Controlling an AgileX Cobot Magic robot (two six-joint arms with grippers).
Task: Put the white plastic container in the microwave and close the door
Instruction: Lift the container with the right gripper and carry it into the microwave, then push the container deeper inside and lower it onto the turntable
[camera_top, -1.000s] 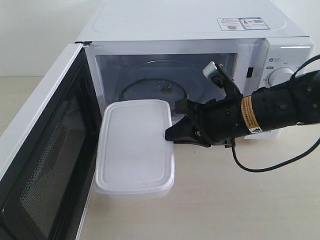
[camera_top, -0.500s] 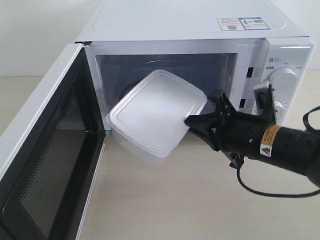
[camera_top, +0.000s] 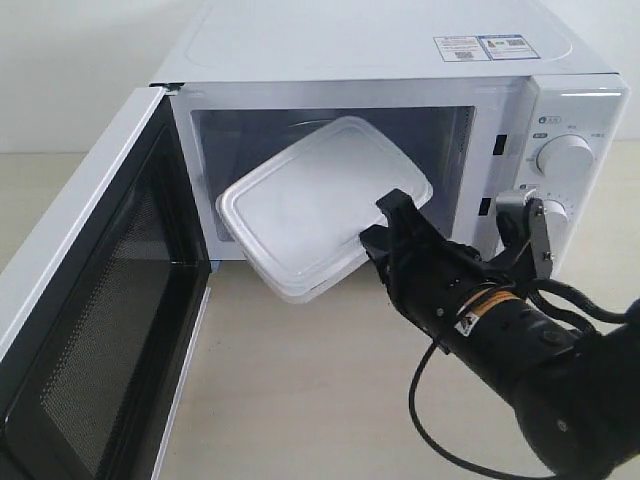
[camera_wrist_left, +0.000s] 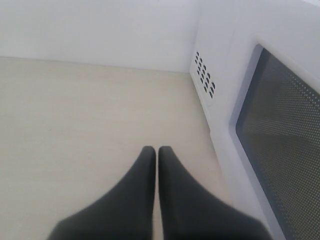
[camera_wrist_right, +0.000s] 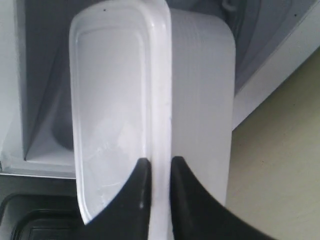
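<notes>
I need to let go of the white plastic container with my right gripper on the middle of the microwave's inside bottom (camera_top: 315, 180).
The white plastic container (camera_top: 315, 205) hangs tilted in the air at the mouth of the microwave (camera_top: 400, 60), its far end inside the cavity. My right gripper (camera_top: 380, 235) is shut on the rim of its near corner; in the right wrist view the two black fingers pinch the container (camera_wrist_right: 150, 100) at the lid's rim, gripper (camera_wrist_right: 160, 165). The door (camera_top: 90, 300) stands wide open on the left, its dark mesh window facing inward. My left gripper (camera_wrist_left: 156, 150) is shut and empty, beside the microwave's outer wall and the door (camera_wrist_left: 280, 145).
Two round dials (camera_top: 565, 155) sit on the microwave's right panel, just behind my right arm. The right arm's black cable (camera_top: 430, 420) loops over the beige tabletop (camera_top: 300, 400). A vent grille (camera_wrist_left: 205, 75) shows on the microwave's side wall.
The container went from being held in my right gripper in front of the cavity to being lifted, tilted and pushed partly into the opening. The right arm swung down toward the front.
</notes>
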